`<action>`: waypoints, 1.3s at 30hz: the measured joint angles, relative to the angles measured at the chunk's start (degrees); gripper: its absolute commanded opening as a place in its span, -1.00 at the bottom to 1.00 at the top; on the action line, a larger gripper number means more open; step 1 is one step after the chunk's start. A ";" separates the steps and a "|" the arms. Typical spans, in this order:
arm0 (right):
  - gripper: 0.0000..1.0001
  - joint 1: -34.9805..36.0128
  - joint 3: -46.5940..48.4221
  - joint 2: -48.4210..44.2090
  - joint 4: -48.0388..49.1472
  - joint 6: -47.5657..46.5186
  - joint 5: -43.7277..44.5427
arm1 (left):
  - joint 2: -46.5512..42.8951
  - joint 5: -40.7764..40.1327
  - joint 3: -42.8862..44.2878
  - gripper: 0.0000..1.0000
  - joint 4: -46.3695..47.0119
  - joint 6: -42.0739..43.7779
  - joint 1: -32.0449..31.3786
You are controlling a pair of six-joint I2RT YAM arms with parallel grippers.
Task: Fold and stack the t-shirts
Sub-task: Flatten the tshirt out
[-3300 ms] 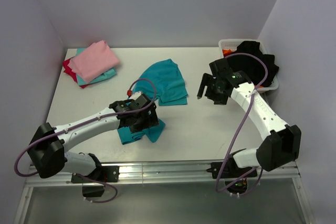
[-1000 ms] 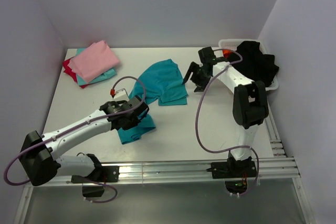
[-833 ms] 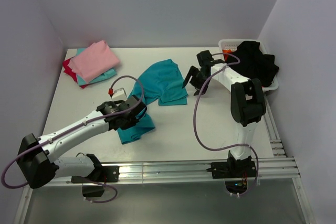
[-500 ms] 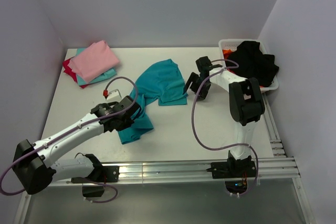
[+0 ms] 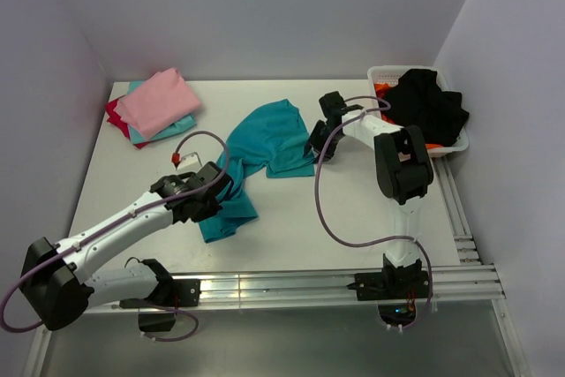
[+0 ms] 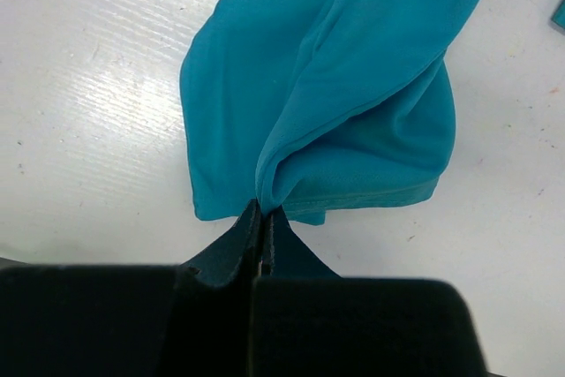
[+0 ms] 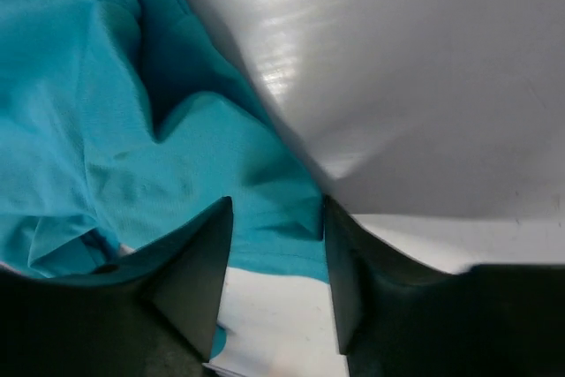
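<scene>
Next, I pinch that hem corner (image 7: 305,220) of the crumpled teal t-shirt, which is loose between my right gripper's open fingers, before both grippers lift and stretch the t-shirt.
The teal t-shirt (image 5: 269,134) lies crumpled on the white table, stretched from the middle down toward the near left. My left gripper (image 5: 212,193) is shut on a fold at its near end; in the left wrist view the fingertips (image 6: 262,214) pinch the teal cloth (image 6: 353,86). My right gripper (image 5: 318,146) is down at the shirt's right corner. Its jaws stand apart in the right wrist view (image 7: 275,236), with the hem corner of the teal shirt (image 7: 88,130) between them. A folded pile sits at the back left: pink t-shirt (image 5: 159,101) on top, lighter teal (image 5: 172,128) and red (image 5: 115,114) beneath.
A white mesh basket (image 5: 381,71) stands at the back right, holding a black cloth (image 5: 428,108) with something orange under it. Grey walls close in the table at the back and both sides. The right arm's cable loops over the table near its base.
My right gripper has dropped left onto the teal shirt's right corner and its jaws have narrowed. My left gripper has dragged the shirt's near end a little to the left.
</scene>
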 measured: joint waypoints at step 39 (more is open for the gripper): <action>-0.70 0.17 -0.59 -0.94 -2.75 -3.48 3.02 | -2.75 1.75 -1.95 -0.99 2.67 4.48 4.11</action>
